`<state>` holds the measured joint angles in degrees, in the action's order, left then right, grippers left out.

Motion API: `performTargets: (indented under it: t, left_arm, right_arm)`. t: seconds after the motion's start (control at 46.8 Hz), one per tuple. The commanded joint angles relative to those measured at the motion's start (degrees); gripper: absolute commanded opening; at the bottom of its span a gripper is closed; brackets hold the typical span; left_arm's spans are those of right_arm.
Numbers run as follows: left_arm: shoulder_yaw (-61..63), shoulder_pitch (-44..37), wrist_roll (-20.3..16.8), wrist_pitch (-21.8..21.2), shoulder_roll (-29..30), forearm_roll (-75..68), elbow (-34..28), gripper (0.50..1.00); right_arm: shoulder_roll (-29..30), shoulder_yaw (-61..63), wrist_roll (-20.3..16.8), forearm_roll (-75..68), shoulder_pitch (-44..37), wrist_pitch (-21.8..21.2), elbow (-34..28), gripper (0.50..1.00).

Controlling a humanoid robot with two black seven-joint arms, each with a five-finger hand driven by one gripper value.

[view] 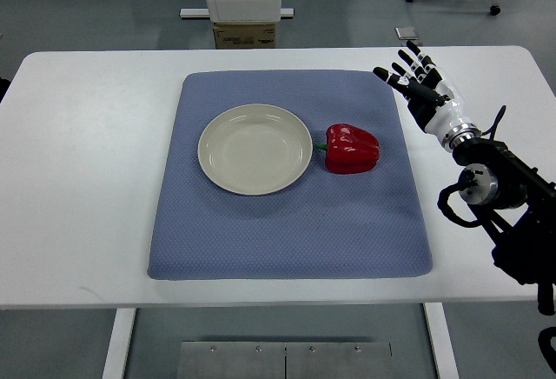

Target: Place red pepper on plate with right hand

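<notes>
I need to close my right gripper across the thick body (pixel 354 148) of the red pepper, keeping it clear of the green stem that points toward the plate.
A red pepper (pixel 352 149) lies on its side on the blue mat (pixel 287 222), its green stem pointing left toward a cream plate (pixel 254 149). The plate is bare and sits just left of the pepper, almost touching it. My right hand (pixel 415 75) hovers over the mat's far right corner, well to the right of and beyond the pepper, with fingers spread and holding nothing. Its black arm enters from the right edge. No left arm shows.
The mat covers the middle of a white table (pixel 78 179). Beyond the far table edge stand a cardboard box (pixel 244 35) and a white machine base. Chair legs with castors show on the floor at top right.
</notes>
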<state>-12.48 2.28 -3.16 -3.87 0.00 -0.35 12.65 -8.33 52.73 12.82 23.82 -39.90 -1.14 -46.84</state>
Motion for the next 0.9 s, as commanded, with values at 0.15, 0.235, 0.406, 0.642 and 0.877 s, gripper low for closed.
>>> performTargets:
  t: [0.15, 0.235, 0.406, 0.642, 0.877]
  left_arm:
    - [0.0, 0.0, 0.0, 0.0, 0.0, 0.0, 0.0, 1.000]
    - [0.0, 0.0, 0.0, 0.0, 0.0, 0.0, 0.0, 1.000]
    - [0.0, 0.0, 0.0, 0.0, 0.0, 0.0, 0.0, 1.000]
    - [0.0, 0.0, 0.0, 0.0, 0.0, 0.0, 0.0, 1.000]
    - [0.0, 0.0, 0.0, 0.0, 0.0, 0.0, 0.0, 1.000]
  right_arm:
    - [0.1, -0.3, 0.0, 0.0, 0.2, 0.0, 0.2, 1.000]
    - [0.0, -0.2, 0.0, 0.1, 0.1, 0.0, 0.2, 1.000]
    - [0.0, -0.1, -0.1, 0.0, 0.0, 0.0, 0.2, 1.000]
    - [0.0, -0.1, 0.0, 0.0, 0.0, 0.0, 0.3, 1.000]
    - [-0.1, 0.1, 0.0, 0.0, -0.4, 0.1, 0.4, 1.000]
